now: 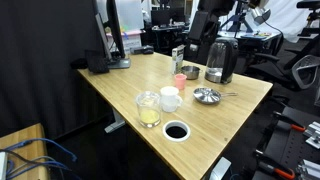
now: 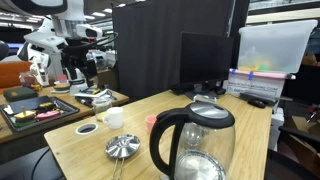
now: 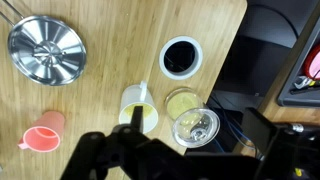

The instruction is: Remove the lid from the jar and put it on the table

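Observation:
The clear glass lid on the jar has a small knob (image 1: pixel 148 95) (image 3: pixel 198 130). My gripper goes down to it next and closes there.
The jar (image 3: pixel 182 103) is clear glass with yellowish stuff at its bottom and stands near the table's edge. The clear glass lid (image 3: pixel 196 128), with a small knob, sits on top of it. My gripper (image 3: pixel 196 118) is open and empty, high above the jar, with one dark finger on either side of it in the wrist view. In an exterior view the jar (image 1: pixel 148 110) stands at the near end of the wooden table (image 1: pixel 240 100), with the gripper (image 1: pixel 199 51) well above and behind it. It also shows in an exterior view (image 2: pixel 100 100).
A white cup (image 3: pixel 138 110) stands right beside the jar. A pink cup (image 3: pixel 42 135), a silver metal dish (image 3: pixel 46 50) and the black grommet hole (image 3: pixel 180 57) are nearby. A glass kettle (image 1: pixel 220 60) stands further back.

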